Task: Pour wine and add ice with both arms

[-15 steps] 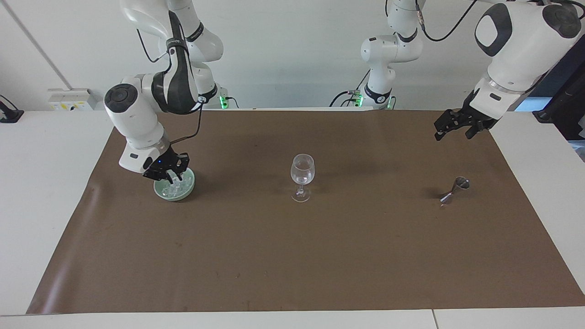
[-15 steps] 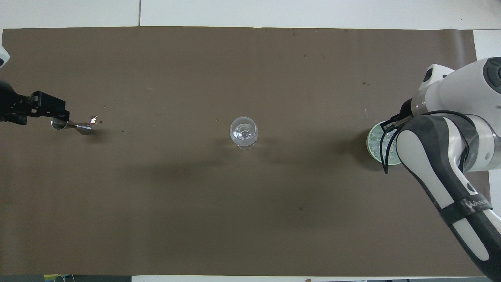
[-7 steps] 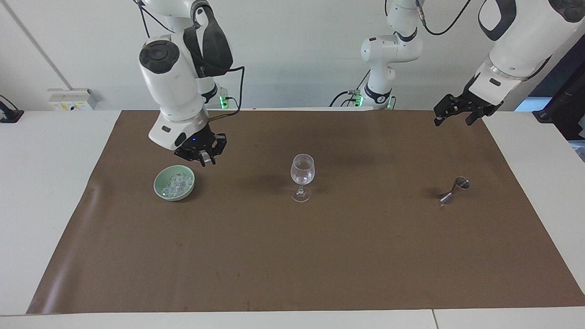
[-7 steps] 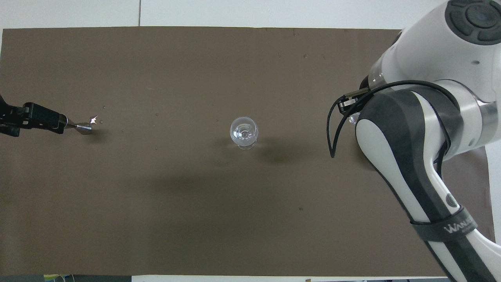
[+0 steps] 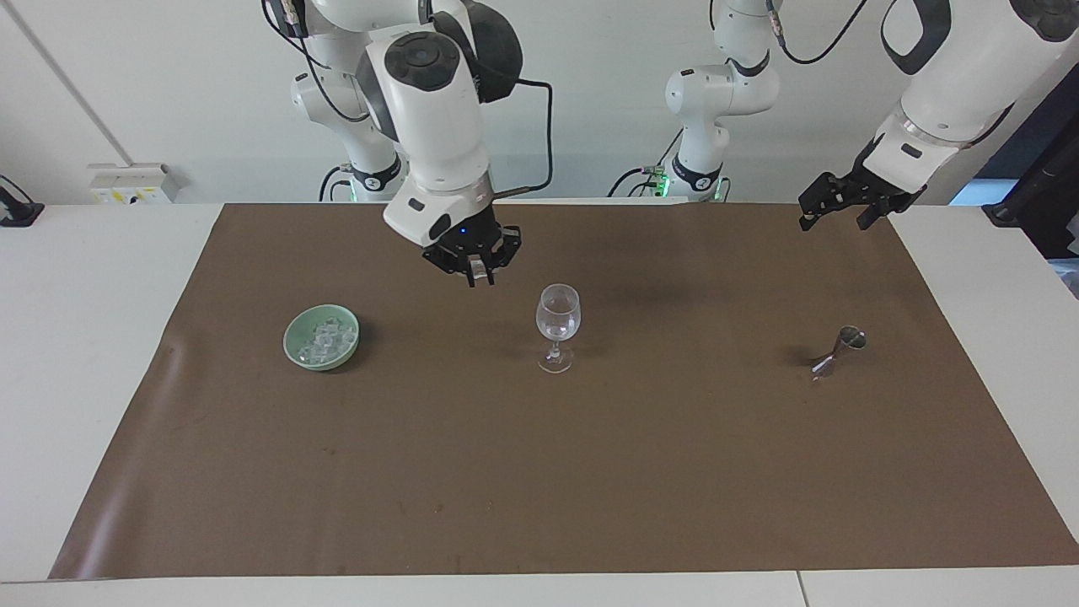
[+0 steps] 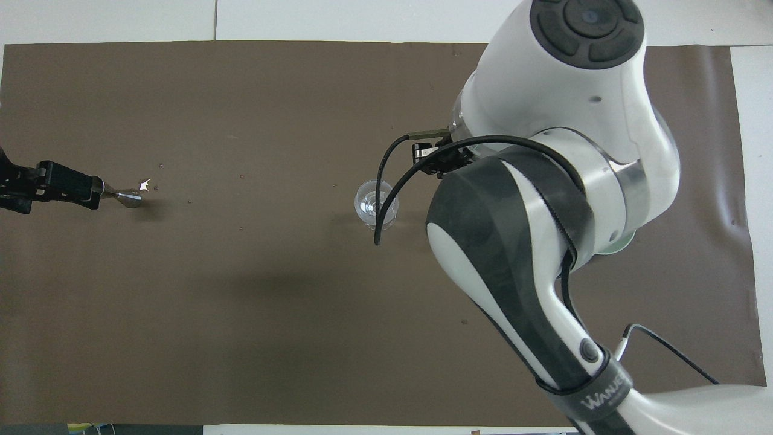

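Next, I release the ice cube from my right gripper inside the clear wine glass (image 6: 377, 204) that is on the brown mat.
A clear wine glass (image 5: 557, 324) (image 6: 375, 205) stands upright mid-mat; no wine can be made out in it. The ice (image 5: 324, 340) lies as several small clear cubes in a green bowl (image 5: 297, 350), which my right arm almost wholly covers in the overhead view. My right gripper (image 5: 475, 274) (image 6: 438, 158) hangs over the mat between bowl and glass, close to the glass, shut on one small pale ice cube (image 5: 480, 271). My left gripper (image 5: 836, 221) (image 6: 84, 187) is raised over the mat's edge at the left arm's end, open and holding nothing.
A small metal jigger (image 5: 839, 350) (image 6: 124, 196) stands upright on the brown mat (image 5: 539, 472), toward the left arm's end. White table (image 5: 84, 337) borders the mat on all sides.
My right gripper has lifted out of the green bowl with an ice cube and swung across toward the wine glass. My left gripper rose a little, then held still.
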Robot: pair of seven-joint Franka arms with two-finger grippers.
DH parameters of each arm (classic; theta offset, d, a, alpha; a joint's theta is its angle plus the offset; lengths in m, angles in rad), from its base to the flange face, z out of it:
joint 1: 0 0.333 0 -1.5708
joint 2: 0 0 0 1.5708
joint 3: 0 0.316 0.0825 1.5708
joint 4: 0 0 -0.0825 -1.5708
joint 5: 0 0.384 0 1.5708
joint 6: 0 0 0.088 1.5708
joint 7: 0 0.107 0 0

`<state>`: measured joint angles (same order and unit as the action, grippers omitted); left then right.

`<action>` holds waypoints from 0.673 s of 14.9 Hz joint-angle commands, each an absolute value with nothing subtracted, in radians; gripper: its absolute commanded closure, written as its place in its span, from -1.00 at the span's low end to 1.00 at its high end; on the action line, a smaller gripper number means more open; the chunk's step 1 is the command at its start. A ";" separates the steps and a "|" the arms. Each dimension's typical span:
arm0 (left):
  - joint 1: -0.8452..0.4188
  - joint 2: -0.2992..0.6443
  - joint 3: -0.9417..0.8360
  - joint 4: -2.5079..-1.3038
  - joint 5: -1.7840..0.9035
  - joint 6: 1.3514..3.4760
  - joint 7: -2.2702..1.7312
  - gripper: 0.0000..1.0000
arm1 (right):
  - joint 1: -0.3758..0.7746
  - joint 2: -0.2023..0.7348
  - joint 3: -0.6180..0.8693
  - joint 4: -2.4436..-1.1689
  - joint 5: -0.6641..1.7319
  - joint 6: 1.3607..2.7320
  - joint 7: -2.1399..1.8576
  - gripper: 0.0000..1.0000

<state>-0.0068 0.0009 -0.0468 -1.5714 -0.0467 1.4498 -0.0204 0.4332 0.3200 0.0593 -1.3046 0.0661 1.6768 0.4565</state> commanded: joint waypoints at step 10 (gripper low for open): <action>-0.005 -0.021 -0.041 -1.601 -0.003 1.509 0.051 -1.00 | 0.572 0.443 0.060 -1.285 -0.006 1.815 0.611 0.88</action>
<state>-0.0065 0.0009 -0.0448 -1.5716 -0.0203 1.4810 0.0191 0.5665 0.4312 0.0592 -1.3046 0.0145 1.8150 0.5999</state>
